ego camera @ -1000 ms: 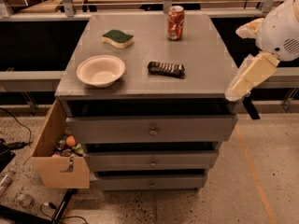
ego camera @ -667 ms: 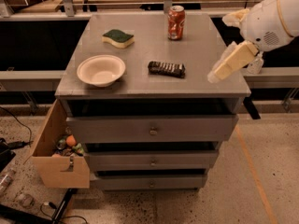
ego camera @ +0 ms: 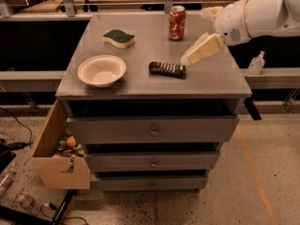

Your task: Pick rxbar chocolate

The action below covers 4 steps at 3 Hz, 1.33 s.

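Observation:
Next, the gripper closes on the far end (ego camera: 179, 71) of the rxbar chocolate, which is the end that points away from the white bowl.
The rxbar chocolate (ego camera: 167, 69), a flat dark bar with pale lettering, lies near the middle of the grey cabinet top (ego camera: 140, 86). My gripper (ego camera: 186, 60) comes in from the right on a white arm and hangs just above and to the right of the bar's right end, pointing down-left toward it. It holds nothing that I can see.
A red can (ego camera: 177, 23) stands at the back, behind the bar. A green-and-yellow sponge (ego camera: 118, 38) lies at the back left. A white bowl (ego camera: 101, 71) sits at the front left. A brown box with small objects stands open at the lower left.
My arm has swung left from beyond the cabinet's right edge to over the top, bringing the gripper close to the bar's right end. The objects have not moved.

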Tool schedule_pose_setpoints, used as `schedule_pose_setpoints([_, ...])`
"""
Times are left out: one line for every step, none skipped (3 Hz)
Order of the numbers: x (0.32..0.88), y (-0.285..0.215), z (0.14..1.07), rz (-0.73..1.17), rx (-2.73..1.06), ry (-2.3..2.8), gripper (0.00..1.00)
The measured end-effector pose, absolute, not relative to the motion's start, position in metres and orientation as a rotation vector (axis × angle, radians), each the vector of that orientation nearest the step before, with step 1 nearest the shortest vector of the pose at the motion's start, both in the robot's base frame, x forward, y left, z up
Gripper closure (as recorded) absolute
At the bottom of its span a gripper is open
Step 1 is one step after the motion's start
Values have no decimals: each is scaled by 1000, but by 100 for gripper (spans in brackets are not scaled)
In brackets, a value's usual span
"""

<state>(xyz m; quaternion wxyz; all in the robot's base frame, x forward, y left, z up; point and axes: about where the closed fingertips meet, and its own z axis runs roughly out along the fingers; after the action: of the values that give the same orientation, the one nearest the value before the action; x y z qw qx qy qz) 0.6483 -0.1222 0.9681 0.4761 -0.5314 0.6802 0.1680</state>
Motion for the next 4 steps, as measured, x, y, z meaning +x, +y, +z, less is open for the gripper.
schedule_pose_setpoints([658, -117, 961, 444, -1279, 1653, 0])
schedule_pose_setpoints([664, -111, 938, 508, -1256, 1647, 0])
schedule_pose_setpoints([675, -108, 913, 542, -1248, 1627, 0])
schedule_pose_setpoints([687, -107, 891, 587, -1245, 1613, 0])
